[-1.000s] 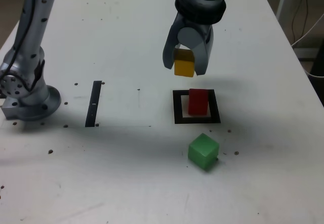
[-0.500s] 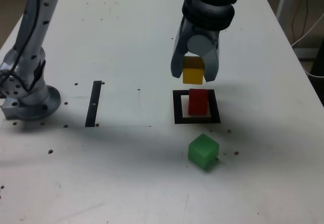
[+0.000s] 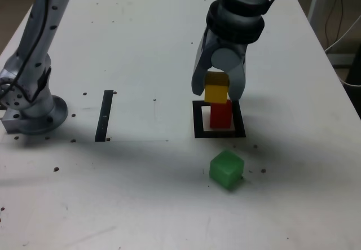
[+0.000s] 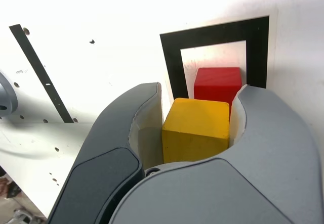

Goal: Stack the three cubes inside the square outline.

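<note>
Next, I let go of the yellow cube, now held just above the red cube, on top of the red cube [image 3: 222,101] [image 4: 217,85] inside the black square outline.
My gripper [image 3: 217,93] [image 4: 198,114] is shut on the yellow cube [image 3: 216,88] [image 4: 197,128]. It holds that cube just above the red cube [image 3: 221,115] [image 4: 217,83]; whether the two touch I cannot tell. The red cube stands inside the black square outline [image 3: 198,120] [image 4: 170,58] with its white centre. A green cube [image 3: 227,169] lies on the table nearer the camera than the outline, a little to the exterior view's right, apart from both.
A thin black strip [image 3: 105,115] [image 4: 40,74] lies on the white table [image 3: 141,47] to the exterior view's left of the outline. The arm's grey base [image 3: 31,106] stands at the far left. Small dark specks dot the surface.
The gripper has moved toward the camera and down with the yellow cube, from behind the outline to directly over the red cube. The red and green cubes have not moved.
</note>
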`<state>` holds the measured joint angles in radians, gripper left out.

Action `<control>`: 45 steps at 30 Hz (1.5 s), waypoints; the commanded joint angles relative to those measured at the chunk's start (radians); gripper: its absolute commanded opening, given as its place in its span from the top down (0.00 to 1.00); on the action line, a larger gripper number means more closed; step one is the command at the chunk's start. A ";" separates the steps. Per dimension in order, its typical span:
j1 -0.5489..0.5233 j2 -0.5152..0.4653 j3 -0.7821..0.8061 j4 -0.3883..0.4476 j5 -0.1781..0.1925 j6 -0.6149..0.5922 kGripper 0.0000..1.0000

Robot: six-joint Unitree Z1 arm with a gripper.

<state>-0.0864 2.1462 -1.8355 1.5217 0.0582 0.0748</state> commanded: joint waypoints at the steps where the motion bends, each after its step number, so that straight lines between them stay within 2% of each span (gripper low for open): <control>1: -0.004 0.011 -0.005 0.001 -0.006 -0.002 0.67; 22: -0.006 0.047 -0.010 -0.021 -0.014 -0.003 0.66; 24: -0.006 0.047 -0.007 -0.025 -0.014 -0.001 0.59; 29: -0.005 0.047 0.005 -0.044 -0.016 0.011 0.20; 31: -0.005 0.047 0.009 -0.049 -0.017 0.015 0.10; 34: -0.003 0.046 0.014 -0.051 -0.018 0.016 0.06; 40: -0.002 0.041 0.021 -0.051 -0.018 0.016 0.05; 45: -0.002 0.026 0.023 -0.052 -0.005 0.016 0.02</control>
<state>-0.0907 2.1868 -1.8148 1.4705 0.0476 0.0895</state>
